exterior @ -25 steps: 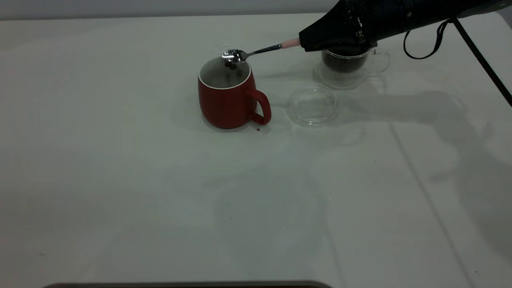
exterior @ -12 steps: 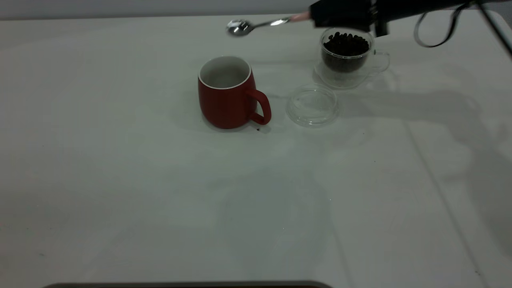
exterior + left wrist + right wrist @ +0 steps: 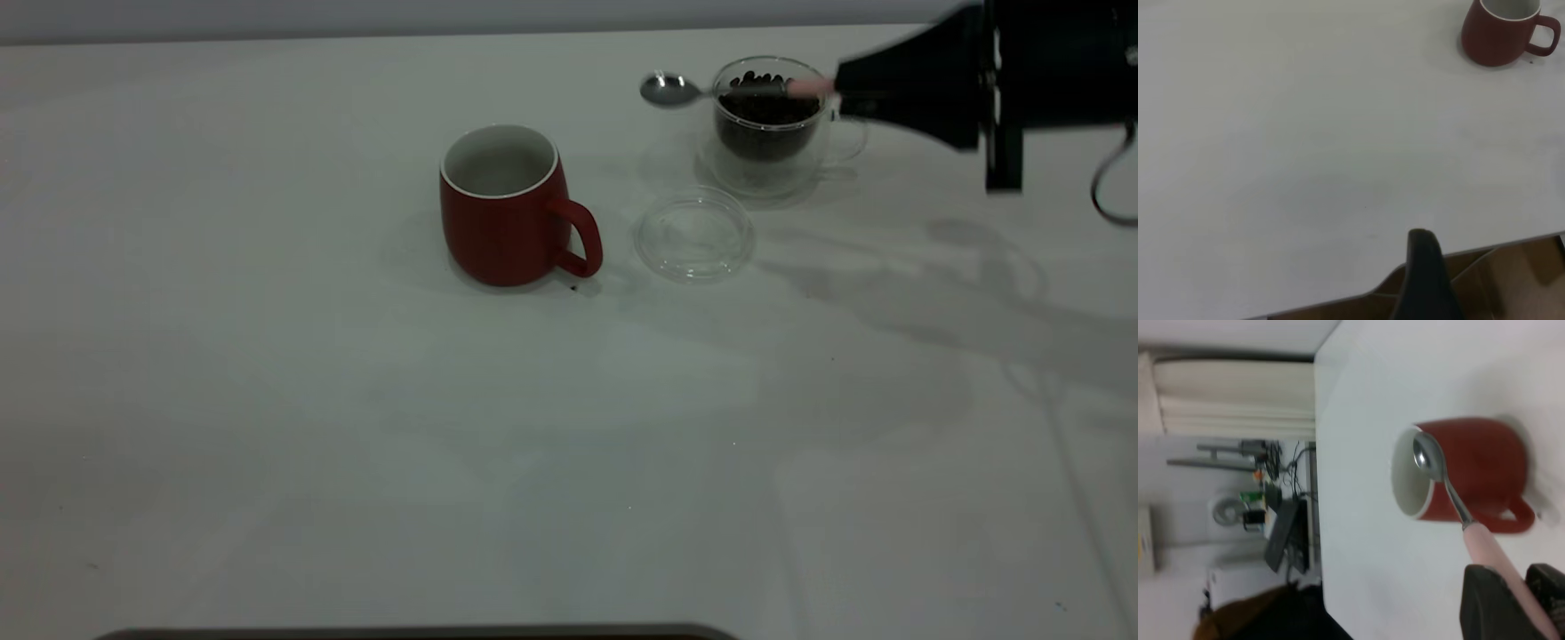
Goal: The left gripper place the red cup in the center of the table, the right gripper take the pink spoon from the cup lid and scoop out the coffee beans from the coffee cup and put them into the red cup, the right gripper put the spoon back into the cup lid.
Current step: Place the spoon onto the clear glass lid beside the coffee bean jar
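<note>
I should use my right gripper to set the pink spoon down across the clear cup lid's rim (image 3: 757,225) away from the red cup.
The red cup (image 3: 504,209) stands upright near the table's middle, handle to the right; it also shows in the left wrist view (image 3: 1503,32) and the right wrist view (image 3: 1465,477). My right gripper (image 3: 853,89) is shut on the pink spoon (image 3: 738,88) by its pink handle (image 3: 1498,560), held level in the air. The spoon's metal bowl (image 3: 669,89) hangs just left of the glass coffee cup (image 3: 772,124), which holds dark coffee beans. The clear cup lid (image 3: 694,233) lies on the table, with no spoon in it. One finger (image 3: 1423,280) of my left gripper shows over the table's near edge.
A single stray bean (image 3: 573,286) lies by the red cup's base. The white table (image 3: 356,427) stretches bare to the front and left. In the right wrist view, a room with equipment lies beyond the table's edge.
My right gripper has carried the spoon from over the red cup up and then right, to beside the coffee cup. The beans seen on the spoon a second ago are gone from it.
</note>
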Robot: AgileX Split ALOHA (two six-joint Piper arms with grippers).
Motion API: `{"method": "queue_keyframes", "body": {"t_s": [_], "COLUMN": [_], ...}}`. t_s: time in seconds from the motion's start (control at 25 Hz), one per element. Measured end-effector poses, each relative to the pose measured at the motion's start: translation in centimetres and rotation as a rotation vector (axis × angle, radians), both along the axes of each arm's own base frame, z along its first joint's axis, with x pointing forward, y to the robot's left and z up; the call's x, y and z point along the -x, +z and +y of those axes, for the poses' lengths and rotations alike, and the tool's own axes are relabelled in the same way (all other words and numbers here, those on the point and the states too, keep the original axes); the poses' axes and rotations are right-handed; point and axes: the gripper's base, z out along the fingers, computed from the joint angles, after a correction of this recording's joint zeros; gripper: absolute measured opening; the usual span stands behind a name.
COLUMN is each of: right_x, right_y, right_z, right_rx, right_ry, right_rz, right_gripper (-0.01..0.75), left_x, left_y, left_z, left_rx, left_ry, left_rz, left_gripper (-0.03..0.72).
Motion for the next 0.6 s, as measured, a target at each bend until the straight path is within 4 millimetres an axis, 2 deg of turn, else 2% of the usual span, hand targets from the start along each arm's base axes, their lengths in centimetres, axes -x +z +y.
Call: {"method": "queue_keyframes", "body": {"t_s": [0.16, 0.32, 0.48, 0.6], "right_x": [1.2, 1.6, 1.2, 0.4], "right_y": [-1.2, -4.1, -6.5, -7.2], "right_z": [-0.1, -0.6, -1.0, -1.2], "right_rx": [-0.019, -0.02, -0.014, 0.006], "right_ry": [-0.047, -0.074, -0.091, -0.097], "right_rz": [0.07, 0.149, 0.184, 0.177], "right_gripper": [0.112, 0.112, 0.112, 0.112], "left_x": [0.0, 0.0, 0.0, 0.0], "left_y": [0.0, 0.0, 0.0, 0.0], "left_z": [0.0, 0.0, 0.0, 0.0], "left_rx": [0.0, 0.0, 0.001, 0.001], "left_ry": [0.0, 0.0, 0.0, 0.0], "left_rz": [0.0, 0.0, 0.0, 0.0], "left_gripper": [0.586, 0.586, 0.586, 0.586]}}
